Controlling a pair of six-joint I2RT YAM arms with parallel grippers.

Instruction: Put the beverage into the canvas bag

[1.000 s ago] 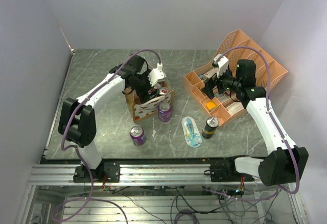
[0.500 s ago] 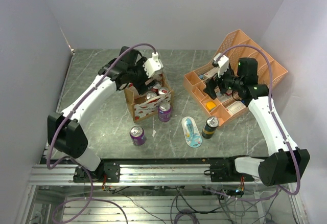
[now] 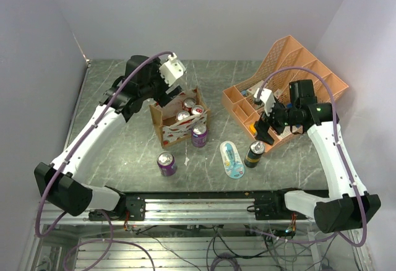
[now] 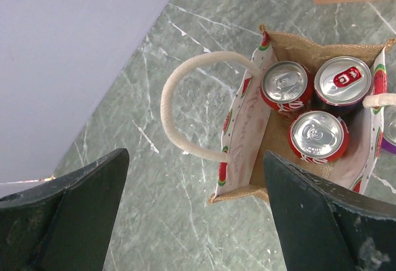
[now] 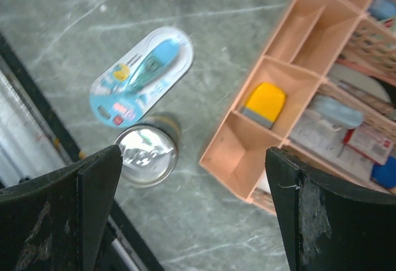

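The dark can is beside the blue blister pack. My right gripper will go to it next and close around the can's silver top [image 3: 257, 148] [image 5: 147, 155].
The tan canvas bag [image 3: 175, 132] with watermelon prints stands mid-table and holds three silver-topped cans [image 3: 190, 104]. In the left wrist view the bag [image 4: 242, 136], its white handle [image 4: 179, 98] and the cans [image 4: 318, 135] lie below. My left gripper [image 3: 162, 96] is open and empty, raised behind and left of the bag; it also shows in its own view [image 4: 193, 159]. A purple can [image 3: 199, 135] stands against the bag's front, another [image 3: 166, 163] nearer. A dark can [image 3: 254, 154] stands right of centre. My right gripper [image 3: 265, 129] is open and empty above it [image 5: 147, 154], as its own view [image 5: 193, 159] shows.
An orange mesh organizer [image 3: 291, 85] with small items stands at the right; its compartments show in the right wrist view [image 5: 297, 98]. A blue blister pack [image 3: 232, 158] lies flat between the purple can and the dark can, also in the right wrist view [image 5: 142, 76]. Walls enclose the table.
My left gripper has lifted out of the bag and drawn back slightly to the left. My right gripper has moved from over the organizer toward the near side, over the dark can.
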